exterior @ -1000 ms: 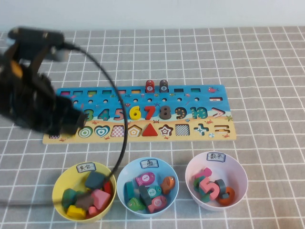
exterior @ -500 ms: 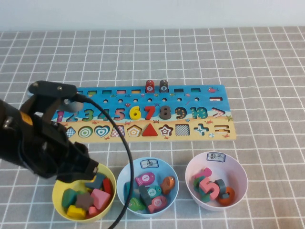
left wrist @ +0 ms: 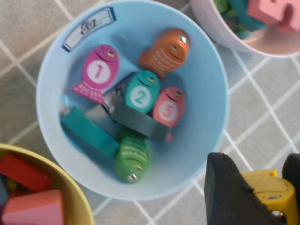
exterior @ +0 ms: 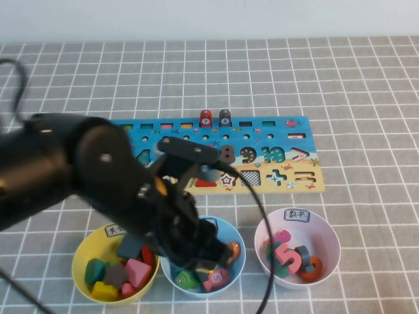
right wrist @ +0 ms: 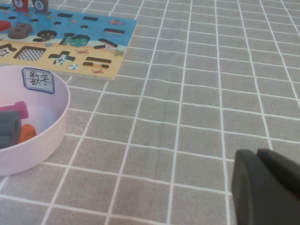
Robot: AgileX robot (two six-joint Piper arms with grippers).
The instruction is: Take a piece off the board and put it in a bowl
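Note:
My left gripper will release the yellow fish in the light blue bowl (exterior: 210, 260) (left wrist: 140, 89), between the purple fish and the orange fish.
My left gripper (left wrist: 260, 185) is shut on the small yellow fish piece (left wrist: 271, 196) and holds it over the light blue bowl (left wrist: 206, 93). In the high view my left arm (exterior: 111, 183) covers part of that bowl's (exterior: 230, 226) far side, and the gripper and a bit of the piece show over the bowl. The bowl holds several fish pieces. The board (exterior: 288, 124) lies behind the bowls, with a red fish (exterior: 205, 118) and a dark grey fish (exterior: 224, 118) standing on it. My right gripper (right wrist: 262, 187) is shut and empty, low over the cloth right of the board (right wrist: 108, 28).
A yellow bowl (exterior: 84, 247) with shape pieces stands left of the blue one. A pinkish-white bowl (exterior: 328, 230) with number pieces stands to its right and also shows in the right wrist view (right wrist: 54, 124). The left arm's cable (exterior: 265, 222) loops over the pinkish-white bowl's left edge.
My left arm has swung from the board's left end, past the yellow bowl, rightward to the blue bowl. The right arm has not moved.

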